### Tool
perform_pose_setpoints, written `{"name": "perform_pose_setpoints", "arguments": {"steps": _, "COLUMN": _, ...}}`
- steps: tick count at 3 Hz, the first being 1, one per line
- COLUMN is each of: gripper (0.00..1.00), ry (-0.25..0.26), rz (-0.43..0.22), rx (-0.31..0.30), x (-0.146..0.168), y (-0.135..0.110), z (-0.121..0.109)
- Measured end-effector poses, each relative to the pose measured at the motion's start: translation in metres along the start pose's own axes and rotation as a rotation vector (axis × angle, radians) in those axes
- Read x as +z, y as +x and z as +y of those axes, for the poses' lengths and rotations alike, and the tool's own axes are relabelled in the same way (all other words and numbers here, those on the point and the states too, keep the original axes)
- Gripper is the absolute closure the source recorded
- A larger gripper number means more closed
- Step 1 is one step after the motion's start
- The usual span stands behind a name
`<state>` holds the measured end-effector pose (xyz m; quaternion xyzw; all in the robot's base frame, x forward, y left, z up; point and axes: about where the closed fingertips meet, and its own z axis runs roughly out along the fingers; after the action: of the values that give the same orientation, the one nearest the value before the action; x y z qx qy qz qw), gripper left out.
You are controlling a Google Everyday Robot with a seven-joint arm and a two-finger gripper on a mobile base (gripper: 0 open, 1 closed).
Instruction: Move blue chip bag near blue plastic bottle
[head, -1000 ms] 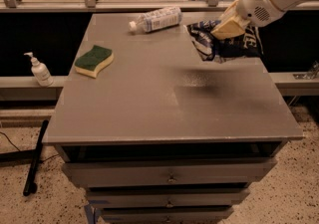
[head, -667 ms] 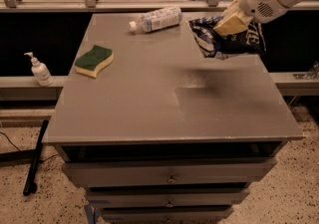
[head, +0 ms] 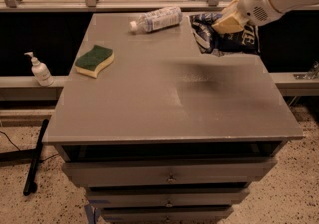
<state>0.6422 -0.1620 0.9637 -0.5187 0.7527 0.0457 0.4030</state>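
Note:
The robot's gripper needs to release the blue chip bag on the grey table (head: 202, 25) next to the base of the blue plastic bottle.
The blue chip bag (head: 234, 41), dark navy with white lettering, hangs lifted over the back right part of the grey table (head: 164, 113) and casts a shadow on the top below it. My gripper (head: 228, 21), with beige fingers on a white arm coming in from the upper right, is shut on the bag's top. The blue plastic bottle (head: 155, 19), clear with a blue-and-white label, lies on its side at the back middle of the table, a short way left of the bag.
A green and yellow sponge (head: 93, 60) lies on the left of the table. A small white pump bottle (head: 39, 69) stands on a ledge left of the table. A railing runs behind the table, and drawers are below its front edge.
The gripper and the bag have moved slightly up and toward the back of the table. The bottle and the sponge have not moved.

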Motion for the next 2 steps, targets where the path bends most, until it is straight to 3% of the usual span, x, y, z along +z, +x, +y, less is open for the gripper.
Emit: {"name": "perform_pose_setpoints", "arguments": {"steps": 2, "gripper": 1.00, "ry": 0.089, "rz": -0.084, "rx": 0.020, "x": 0.059, "y": -0.004, "z": -0.086}}
